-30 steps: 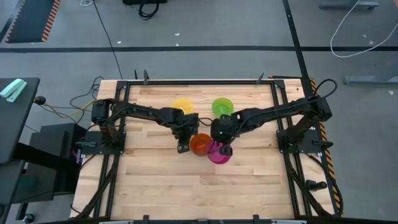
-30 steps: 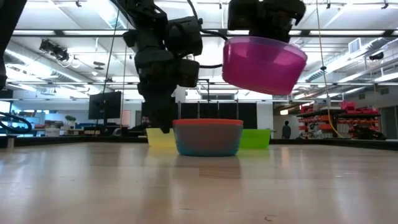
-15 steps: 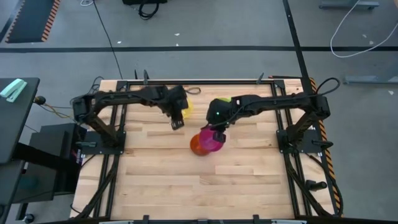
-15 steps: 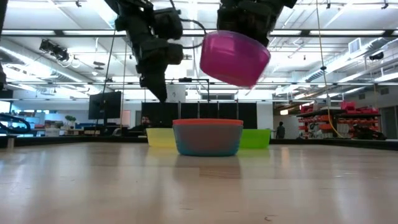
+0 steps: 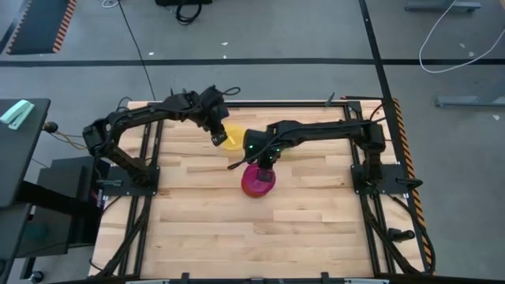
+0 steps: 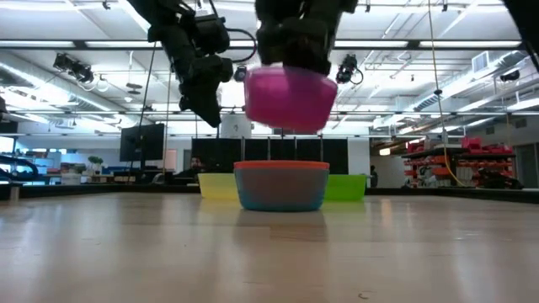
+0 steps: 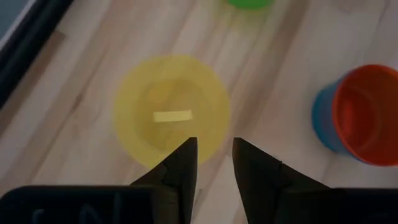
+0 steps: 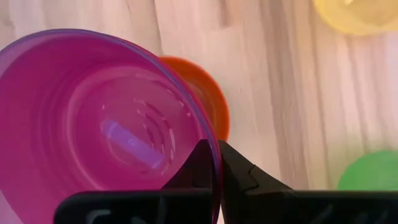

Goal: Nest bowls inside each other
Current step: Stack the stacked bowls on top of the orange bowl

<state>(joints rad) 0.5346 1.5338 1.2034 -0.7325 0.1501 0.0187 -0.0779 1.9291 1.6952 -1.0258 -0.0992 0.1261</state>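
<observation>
My right gripper is to let go of the pink-magenta bowl, now hanging over the nested stack, so that it ends up inside the orange bowl (image 5: 256,184) (image 8: 170,116) at the middle of the table.
My right gripper (image 5: 265,163) is shut on the pink-magenta bowl (image 5: 259,181), which hangs over the orange bowl (image 7: 367,112) nested in the blue bowl (image 7: 322,121). That stack (image 6: 281,185) stands on the table's middle. A purple tint shows at the magenta bowl's rim (image 8: 62,38); I cannot tell whether a purple bowl sits around it. My left gripper (image 5: 218,138) is open and empty, high above the yellow bowl (image 7: 171,112) at the far side. The green bowl (image 6: 345,187) stands to the right of the yellow one, hidden under my right arm in the high view. My right gripper pinches the magenta bowl's rim (image 8: 214,149) on its far side, one finger inside the bowl and one outside. The fingers come from above, pointing down. The bowl (image 6: 290,97) hangs mouth up, slightly tilted, clear above the orange-and-blue stack.
The yellow bowl (image 6: 217,187) and the green bowl (image 8: 368,171) stand on the wood behind the stack. Bare wooden table lies toward the near edge (image 5: 252,237). Black frame rails (image 5: 252,103) run along the table's edges.
My right gripper has carried the magenta bowl toward the table's left and a little down, from beside the stack to right above it. My left gripper has gone up and toward the far edge, from beside the stack to above the yellow bowl.
</observation>
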